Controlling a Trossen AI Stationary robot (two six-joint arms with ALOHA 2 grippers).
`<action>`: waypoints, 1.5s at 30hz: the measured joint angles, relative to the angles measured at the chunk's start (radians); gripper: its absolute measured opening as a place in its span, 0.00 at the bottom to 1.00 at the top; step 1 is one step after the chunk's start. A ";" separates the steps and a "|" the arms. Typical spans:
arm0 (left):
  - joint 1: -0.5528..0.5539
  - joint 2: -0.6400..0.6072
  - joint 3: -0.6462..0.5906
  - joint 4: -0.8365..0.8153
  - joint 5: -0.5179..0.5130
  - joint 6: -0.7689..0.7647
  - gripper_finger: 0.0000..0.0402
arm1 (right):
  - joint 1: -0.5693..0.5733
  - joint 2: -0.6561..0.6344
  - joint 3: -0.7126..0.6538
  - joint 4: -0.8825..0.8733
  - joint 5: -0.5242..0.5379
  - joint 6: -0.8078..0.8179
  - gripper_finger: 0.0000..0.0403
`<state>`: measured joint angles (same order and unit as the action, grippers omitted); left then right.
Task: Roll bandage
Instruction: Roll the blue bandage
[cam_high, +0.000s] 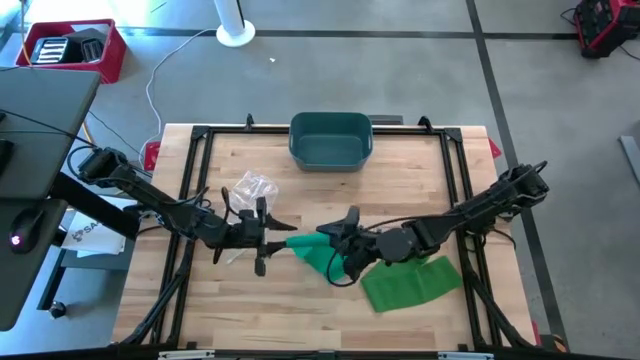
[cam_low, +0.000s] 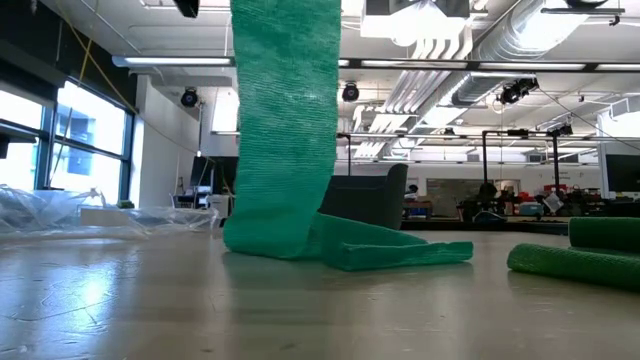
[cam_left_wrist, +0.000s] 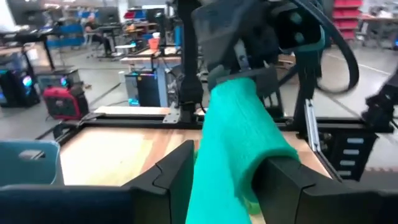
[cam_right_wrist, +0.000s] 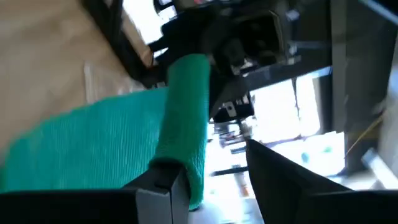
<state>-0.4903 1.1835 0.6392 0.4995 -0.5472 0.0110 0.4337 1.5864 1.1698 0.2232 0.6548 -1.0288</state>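
Next, I take my right gripper off the roll, move it to the loose end (cam_high: 337, 272) of the green bandage's strip at the table, and close it there.
A green bandage is partly rolled. The roll (cam_high: 300, 244) is held level above the table between my two grippers. Its loose strip (cam_low: 285, 130) hangs down to the table and ends in a folded heap (cam_high: 410, 282). My left gripper (cam_high: 268, 238) is at the roll's left end with its fingers apart. My right gripper (cam_high: 345, 246) is at the roll's right end with its fingers apart. In the right wrist view the roll (cam_right_wrist: 186, 112) lies against one finger, and a gap shows beside the other. My left gripper has the left end of the roll (cam_left_wrist: 227, 168) over one finger, with the other apart from it, coming level from the table's left, the fingers pointing along the roll. The roll is clear of the table and the strip hangs below it. My right gripper touches the right end of the roll (cam_right_wrist: 186, 158) with one finger (cam_right_wrist: 163, 186), coming level from the table's right. The other finger (cam_right_wrist: 280, 180) stands apart from it.
A teal bin (cam_high: 331, 139) stands at the table's far edge. A crumpled clear plastic wrapper (cam_high: 252, 190) lies behind my left gripper. A black frame (cam_high: 200, 135) runs around the wooden table top.
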 joint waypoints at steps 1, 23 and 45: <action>0.000 0.000 0.000 0.000 0.005 0.023 0.33 | 0.001 0.000 0.000 0.006 0.000 0.066 0.35; -0.054 0.000 -0.003 0.102 0.054 0.527 0.14 | -0.126 -0.008 0.000 -0.014 -0.378 0.592 0.35; -0.047 0.000 -0.002 0.060 -0.013 0.277 0.10 | -0.022 -0.007 0.000 0.025 -0.158 0.403 0.35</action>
<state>-0.5377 1.1839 0.6376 0.5600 -0.5600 0.2880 0.4115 1.5795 1.1698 0.2482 0.4968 -0.6257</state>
